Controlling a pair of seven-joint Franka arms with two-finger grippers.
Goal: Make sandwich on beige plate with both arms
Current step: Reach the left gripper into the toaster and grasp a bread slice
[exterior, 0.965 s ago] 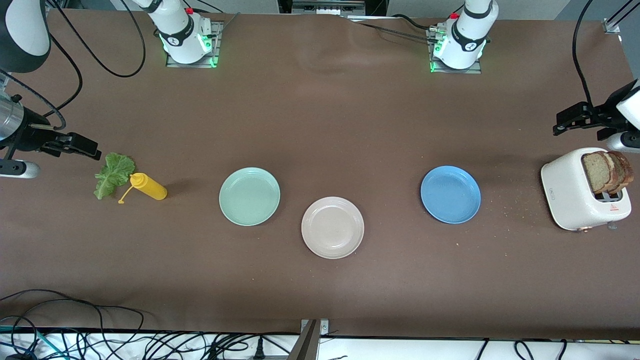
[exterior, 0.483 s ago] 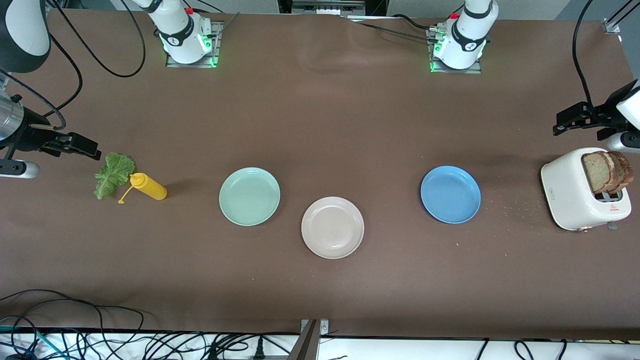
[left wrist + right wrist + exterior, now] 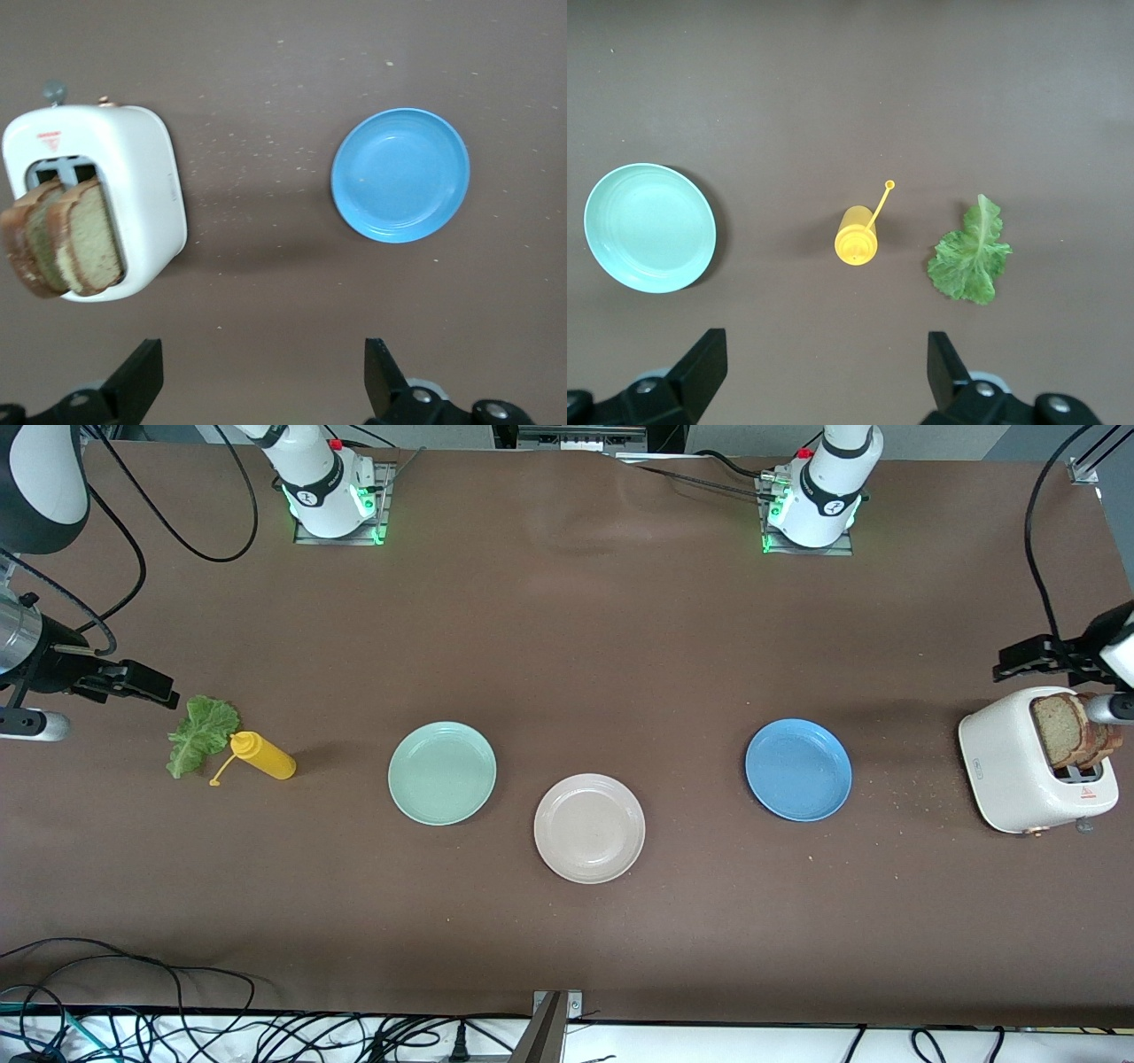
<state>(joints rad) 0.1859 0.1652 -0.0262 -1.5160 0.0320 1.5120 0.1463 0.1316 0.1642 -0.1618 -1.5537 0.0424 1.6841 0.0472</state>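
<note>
Next, I close my left gripper on the bread slice nearer the blue plate, at its crust end (image 3: 1077,706) (image 3: 81,285) away from the toaster's knob.
The beige plate (image 3: 589,828) lies bare near the table's middle. Two or three brown-crusted bread slices (image 3: 1072,731) stand in a white toaster (image 3: 1010,766) at the left arm's end; they also show in the left wrist view (image 3: 66,239). A green lettuce leaf (image 3: 202,733) lies at the right arm's end and shows in the right wrist view (image 3: 972,257). My left gripper (image 3: 1019,662) is open and empty in the air beside the toaster; in the left wrist view (image 3: 263,372) it is over bare table. My right gripper (image 3: 155,688) is open and empty beside the lettuce, seen also in the right wrist view (image 3: 827,367).
A mint-green plate (image 3: 442,772) and a blue plate (image 3: 798,770) lie either side of the beige plate. A yellow squeeze bottle (image 3: 263,755) stands upright next to the lettuce. Crumbs lie between the blue plate and the toaster. Cables hang along the table's front edge.
My left gripper has moved closer to the toaster and its bread. The right arm has not moved.
</note>
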